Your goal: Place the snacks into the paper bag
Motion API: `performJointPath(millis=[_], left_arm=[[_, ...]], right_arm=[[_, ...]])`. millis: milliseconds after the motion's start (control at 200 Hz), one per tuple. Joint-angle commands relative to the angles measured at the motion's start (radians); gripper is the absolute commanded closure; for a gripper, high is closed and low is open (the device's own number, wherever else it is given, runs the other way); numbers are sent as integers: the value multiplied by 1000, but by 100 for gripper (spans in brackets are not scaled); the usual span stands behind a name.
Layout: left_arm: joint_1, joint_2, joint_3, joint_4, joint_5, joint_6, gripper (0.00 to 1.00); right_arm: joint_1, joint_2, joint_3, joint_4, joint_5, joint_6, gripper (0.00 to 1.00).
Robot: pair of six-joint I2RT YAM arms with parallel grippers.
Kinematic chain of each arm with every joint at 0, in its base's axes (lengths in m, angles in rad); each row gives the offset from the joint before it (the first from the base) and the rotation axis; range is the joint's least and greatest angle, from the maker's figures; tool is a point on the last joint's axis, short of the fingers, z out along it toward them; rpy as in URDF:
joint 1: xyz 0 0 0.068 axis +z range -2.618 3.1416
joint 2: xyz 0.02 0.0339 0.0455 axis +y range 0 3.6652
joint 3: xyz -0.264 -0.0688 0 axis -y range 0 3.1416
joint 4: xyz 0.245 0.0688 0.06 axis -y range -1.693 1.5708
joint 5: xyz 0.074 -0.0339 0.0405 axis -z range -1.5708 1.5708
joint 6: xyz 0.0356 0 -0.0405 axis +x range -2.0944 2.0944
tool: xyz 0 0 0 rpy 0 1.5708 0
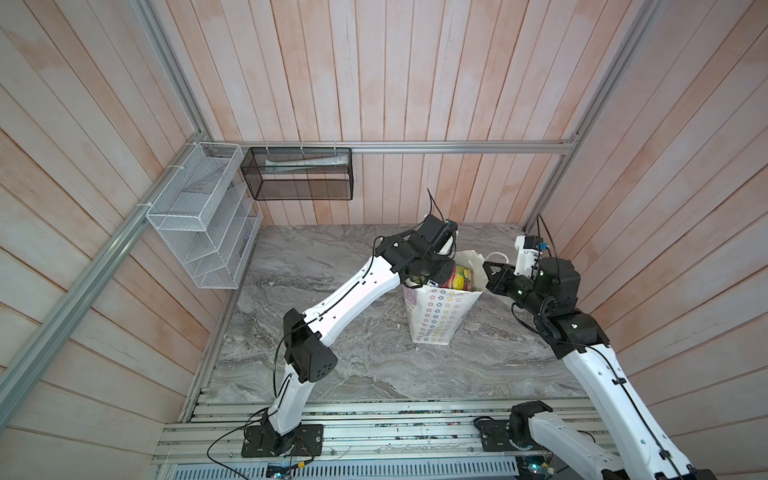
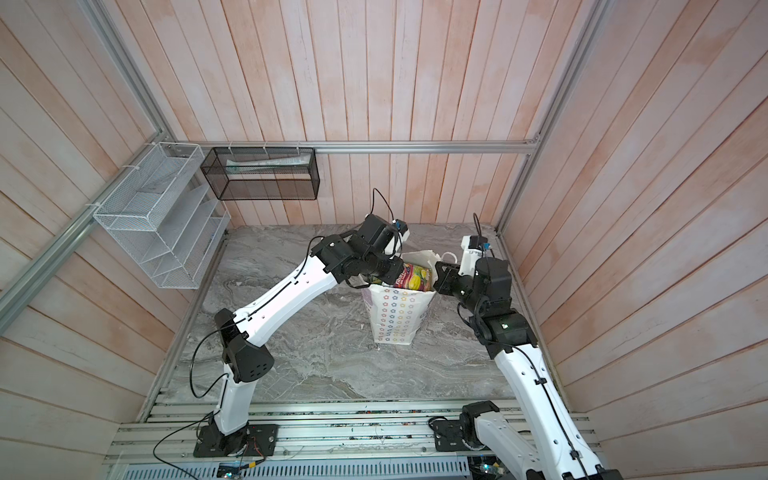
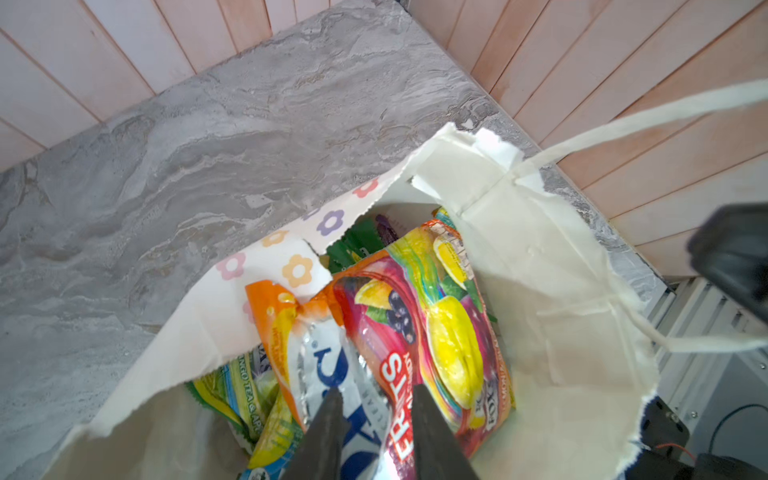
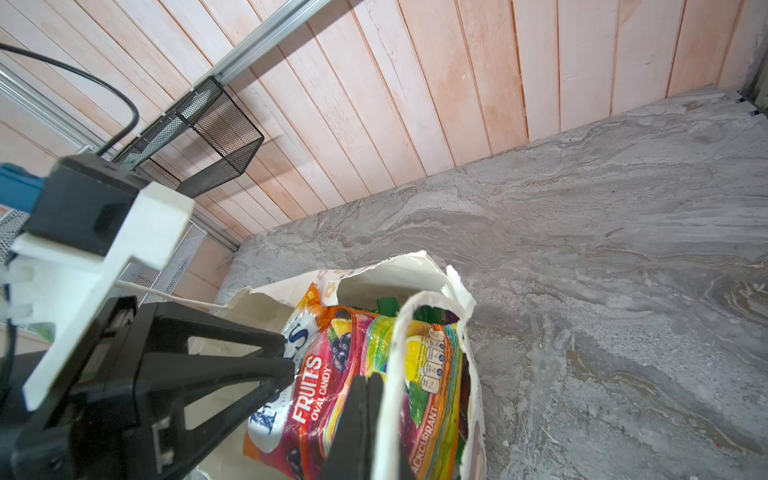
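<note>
My left gripper needs to pinch the packet's silver part (image 3: 336, 369) and settle it again before taking the bag's handle, because the orange and silver packet is bunched against the bag's flowered rim.
The white paper bag (image 1: 436, 320) (image 2: 399, 316) with coloured flowers stands upright on the marble top, its mouth open. Several snacks (image 1: 459, 278) (image 2: 411, 278) fill it. On top lie a red fruit packet (image 3: 436, 332) (image 4: 332, 374) with an orange and white end (image 3: 316, 353), and a green-yellow one (image 3: 232, 386). My left gripper (image 3: 376, 395) (image 4: 291, 357) hangs in the bag's mouth just over the top packets, jaws apart. My right gripper (image 4: 368, 380) (image 1: 486, 268) is shut at the bag's right rim. A white handle (image 4: 395, 374) runs beside its fingers; whether anything is pinched does not show.
A white wire rack (image 1: 203, 220) hangs on the left wall. A black mesh basket (image 1: 297, 174) hangs on the back wall with a pale tube in it. The grey marble tabletop (image 1: 353, 353) is enclosed by plank walls. Aluminium rails (image 1: 374, 419) run along the front.
</note>
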Motion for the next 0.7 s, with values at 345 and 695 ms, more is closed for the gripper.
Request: performJointPath(millis=[345,695], left_arm=[[72,-79,-123,56,171,-87,41],[74,25,17,22,315,-84,73]], right_arm=[[-5,-8,37,-21,5,-6,100],[-5,-5,63,-36,13,-18,100]])
